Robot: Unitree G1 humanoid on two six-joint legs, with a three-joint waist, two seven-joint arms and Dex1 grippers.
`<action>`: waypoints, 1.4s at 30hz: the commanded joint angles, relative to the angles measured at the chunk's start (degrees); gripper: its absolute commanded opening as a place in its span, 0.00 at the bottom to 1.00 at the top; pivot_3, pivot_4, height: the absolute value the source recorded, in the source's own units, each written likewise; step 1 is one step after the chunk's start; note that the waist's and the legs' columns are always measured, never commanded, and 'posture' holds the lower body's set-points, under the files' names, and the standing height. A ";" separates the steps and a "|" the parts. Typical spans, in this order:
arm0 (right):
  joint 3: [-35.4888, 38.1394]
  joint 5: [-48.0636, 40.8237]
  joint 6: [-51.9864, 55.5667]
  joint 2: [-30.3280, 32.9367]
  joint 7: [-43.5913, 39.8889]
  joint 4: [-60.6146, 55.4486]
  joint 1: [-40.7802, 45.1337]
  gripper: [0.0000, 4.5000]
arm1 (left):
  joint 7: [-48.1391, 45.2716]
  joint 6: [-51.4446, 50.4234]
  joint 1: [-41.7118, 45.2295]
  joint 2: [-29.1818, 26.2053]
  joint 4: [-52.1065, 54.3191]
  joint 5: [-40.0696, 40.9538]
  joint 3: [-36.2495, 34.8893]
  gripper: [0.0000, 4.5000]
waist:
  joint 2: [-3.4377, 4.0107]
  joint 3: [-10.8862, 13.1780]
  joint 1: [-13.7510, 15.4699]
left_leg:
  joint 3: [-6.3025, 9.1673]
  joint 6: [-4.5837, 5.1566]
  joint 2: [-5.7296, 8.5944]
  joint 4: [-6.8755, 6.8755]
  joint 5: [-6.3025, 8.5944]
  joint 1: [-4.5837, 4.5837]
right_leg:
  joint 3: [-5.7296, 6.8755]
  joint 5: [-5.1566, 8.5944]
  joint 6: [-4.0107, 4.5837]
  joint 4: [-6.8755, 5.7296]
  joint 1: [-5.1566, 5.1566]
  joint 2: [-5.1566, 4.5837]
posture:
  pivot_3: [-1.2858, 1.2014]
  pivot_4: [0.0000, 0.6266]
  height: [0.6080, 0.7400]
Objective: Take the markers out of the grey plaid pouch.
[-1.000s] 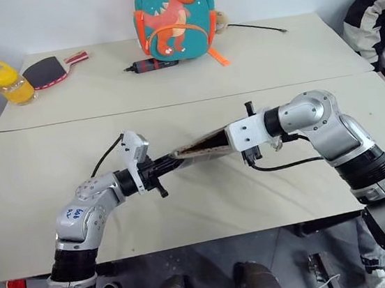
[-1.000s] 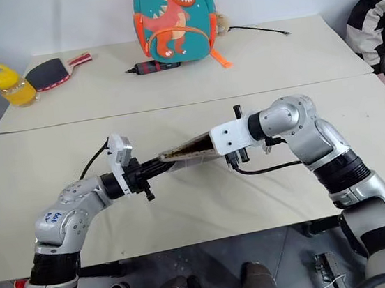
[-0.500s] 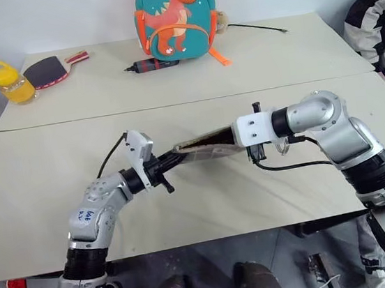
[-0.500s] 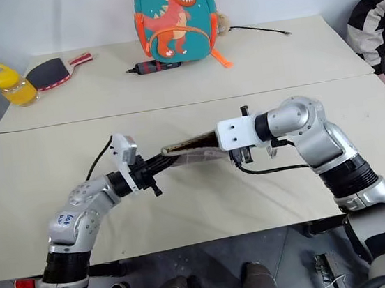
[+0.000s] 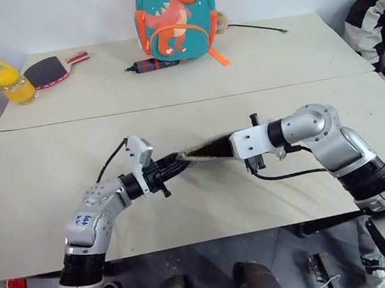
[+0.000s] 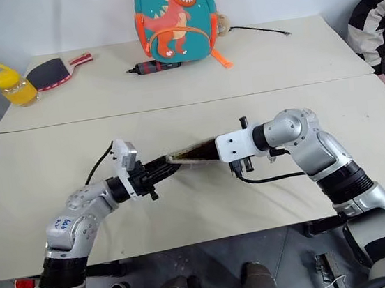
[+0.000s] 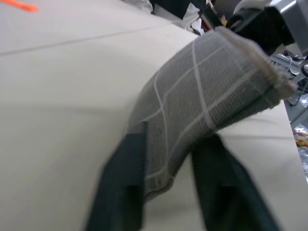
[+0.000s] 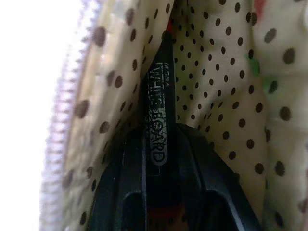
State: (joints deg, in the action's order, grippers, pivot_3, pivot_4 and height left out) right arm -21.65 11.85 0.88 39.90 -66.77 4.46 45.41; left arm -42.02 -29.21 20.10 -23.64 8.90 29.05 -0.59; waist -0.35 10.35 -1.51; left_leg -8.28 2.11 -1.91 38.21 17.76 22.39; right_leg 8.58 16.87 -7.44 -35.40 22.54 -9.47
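My left gripper is open around the lower end of the pouch, so it should pinch the pouch opening's corner (image 7: 279,87) before my right gripper pulls the marker out.
The grey plaid pouch (image 5: 207,148) hangs stretched between my two grippers, just above the near table. My left gripper (image 7: 168,144) stands open, with the pouch's closed end lying between its black fingers (image 7: 122,187) and a gap beside the cloth. My right gripper (image 8: 159,139) reaches into the pouch's open mouth. It is shut on a dark marker (image 8: 158,110) printed "WHITEBOARD", against the beige dotted lining (image 8: 216,72). The zipper edge (image 8: 62,120) runs alongside. From the head views, the right fingers are hidden inside the pouch.
On the far table stand a teal dinosaur backpack (image 5: 175,16), a dark red-black pen-like tool (image 5: 151,65), a table tennis bat (image 5: 48,70) and a yellow bottle (image 5: 11,82). A thin cable (image 5: 256,29) lies behind. A seam (image 5: 174,106) divides the two tables.
My left gripper's fingers have parted around the pouch's end. The right gripper and the pouch have sunk slightly toward the table.
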 commanded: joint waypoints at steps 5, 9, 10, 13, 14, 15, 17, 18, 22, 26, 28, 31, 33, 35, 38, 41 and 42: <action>0.81 -0.52 0.29 0.14 -0.44 -1.49 -0.32 0.12 | -3.72 15.72 -1.53 0.66 1.29 -5.30 1.25 0.54 | 0.00 0.00 0.04 | 0.00 0.00 0.01 0.01 0.00 0.00 | 0.00 0.00 0.00 0.01 0.00 0.00 | 0.52 0.24 1.00; 0.76 -0.47 0.41 0.08 -0.58 -1.54 -0.50 0.12 | -5.32 19.21 -1.86 -0.11 1.18 -6.28 1.44 0.54 | 0.00 0.00 -0.02 | 0.00 0.00 0.00 0.01 0.00 0.00 | 0.01 0.00 0.00 0.01 0.00 0.00 | 0.52 0.24 1.00; 0.75 -0.43 0.39 0.09 -0.61 -1.51 -0.55 0.12 | -5.78 19.38 -2.02 -0.46 1.22 -6.28 1.52 0.54 | 0.00 0.00 -0.02 | -0.01 0.00 0.00 0.01 0.00 0.00 | 0.01 0.00 0.00 0.01 0.00 0.00 | 0.52 0.24 1.00; 0.74 -0.37 0.33 0.10 -0.71 -1.34 -0.58 0.12 | -6.18 19.80 -3.05 -0.83 0.84 -6.42 1.43 0.54 | 0.00 0.00 -0.04 | -0.01 0.00 -0.01 0.00 0.00 0.00 | 0.01 0.00 0.00 0.01 0.00 0.00 | 0.52 0.24 1.00; 0.76 -0.36 0.34 0.13 -0.77 -1.36 -0.62 0.12 | -6.10 19.79 -3.27 -0.82 0.80 -6.40 1.38 0.54 | 0.00 0.00 -0.03 | -0.01 0.00 -0.01 0.00 0.00 0.00 | 0.01 0.00 0.00 0.01 0.00 0.00 | 0.52 0.24 1.00; 0.77 -0.37 0.34 0.15 -0.82 -1.33 -0.64 0.12 | -6.15 19.75 -3.54 -0.68 0.87 -6.14 1.31 0.49 | 0.00 0.00 0.01 | 0.00 0.00 -0.01 0.01 0.00 0.00 | 0.01 0.00 0.00 0.01 0.00 0.00 | 0.52 0.24 1.00; 0.78 -0.35 0.31 0.22 -0.91 -1.28 -0.66 0.12 | -6.05 20.00 -4.07 -0.78 1.08 -6.45 1.25 0.40 | 0.00 0.00 0.04 | 0.00 0.00 0.00 0.02 0.00 0.00 | 0.01 0.00 0.00 0.01 0.00 0.00 | 0.52 0.24 1.00; 0.79 -0.34 0.30 0.25 -0.95 -1.26 -0.67 0.12 | -6.04 20.13 -4.27 -0.87 1.14 -6.64 1.25 0.34 | 0.00 0.00 0.02 | 0.00 0.01 0.00 0.02 0.00 0.00 | 0.01 0.00 0.00 0.01 -0.01 -0.01 | 0.52 0.24 1.00; 0.86 -0.35 0.40 0.19 -0.93 -1.21 -0.65 0.12 | -6.13 19.69 -4.76 -0.78 0.80 -6.41 1.29 0.04 | 0.00 0.00 0.00 | 0.00 0.01 -0.01 0.01 0.00 0.00 | 0.02 0.00 0.00 0.00 0.00 -0.01 | 0.52 0.24 1.00; 0.82 -0.37 0.44 0.11 -0.94 -1.32 -0.67 0.12 | -6.43 20.08 -4.80 -0.42 0.34 -6.99 2.27 0.01 | 0.00 0.00 0.00 | 0.00 0.01 -0.01 0.02 0.00 0.00 | 0.01 0.00 0.00 0.00 0.00 -0.01 | 0.52 0.24 1.00; 1.30 -1.26 1.14 -0.05 -1.21 -2.06 -0.82 0.12 | -5.53 20.97 -4.44 -0.21 -0.37 -8.01 2.08 0.01 | 0.00 0.00 0.00 | 0.00 0.01 -0.01 0.01 0.00 0.00 | 0.01 0.00 0.00 0.00 0.00 -0.01 | 0.52 0.24 1.00; 2.10 -2.65 2.30 -0.13 -1.67 -3.42 -0.80 0.12 | -5.61 21.39 -3.88 -0.11 -0.98 -8.57 2.22 0.01 | 0.00 0.00 0.02 | 0.00 0.01 -0.01 0.02 0.00 0.00 | 0.01 0.00 0.00 0.00 -0.01 -0.01 | 0.52 0.24 1.00; 3.05 -4.08 3.73 0.32 -2.18 -4.92 -0.55 0.12 | -5.32 21.66 -3.68 -0.06 -1.22 -9.61 2.71 0.01 | 0.00 0.00 0.02 | 0.00 0.01 -0.01 0.02 0.00 0.00 | 0.01 0.00 0.00 0.00 0.00 -0.01 | 0.52 0.24 1.00; 4.51 -6.20 6.06 1.19 -3.18 -6.61 -0.52 0.12 | -5.32 21.87 -3.82 -0.25 -1.40 -10.03 2.58 0.01 | 0.00 0.00 0.07 | 0.00 0.01 -0.01 0.02 0.00 0.00 | 0.01 0.00 0.00 0.00 0.00 -0.01 | 0.52 0.24 1.00; 6.17 -8.26 8.73 1.97 -4.06 -8.17 -0.69 0.12 | -5.26 22.37 -3.92 -0.64 -1.86 -10.37 2.00 0.00 | 0.00 0.00 0.08 | 0.01 0.01 -0.01 0.02 0.00 0.00 | 0.01 0.00 0.00 0.00 -0.01 -0.01 | 0.52 0.24 1.00; 8.00 -10.47 10.60 3.36 -4.78 -10.30 -1.48 0.12 | -5.80 23.24 -4.05 -1.24 -2.89 -10.08 0.96 0.00 | 0.00 0.00 0.02 | 0.02 0.01 -0.01 0.02 0.00 0.00 | 0.02 0.00 0.00 0.01 0.00 -0.01 | 0.52 0.24 1.00; 8.33 -11.01 11.18 3.95 -5.12 -10.89 -1.68 0.12 | -5.54 23.81 -3.96 -1.19 -3.47 -10.49 0.90 0.00 | 0.00 0.00 0.01 | 0.02 0.01 -0.01 0.02 0.00 0.00 | 0.02 0.00 0.00 0.00 0.00 -0.01 | 0.52 0.24 1.00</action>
State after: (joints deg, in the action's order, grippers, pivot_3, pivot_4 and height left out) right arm -16.31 2.94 11.28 42.63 -71.40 -3.36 43.48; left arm -47.69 -6.55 15.88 -24.24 5.84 19.08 1.00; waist -0.34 10.34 -1.50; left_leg -8.26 2.13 -1.92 38.22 17.76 22.39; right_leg 8.60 16.87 -7.43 -35.39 22.54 -9.49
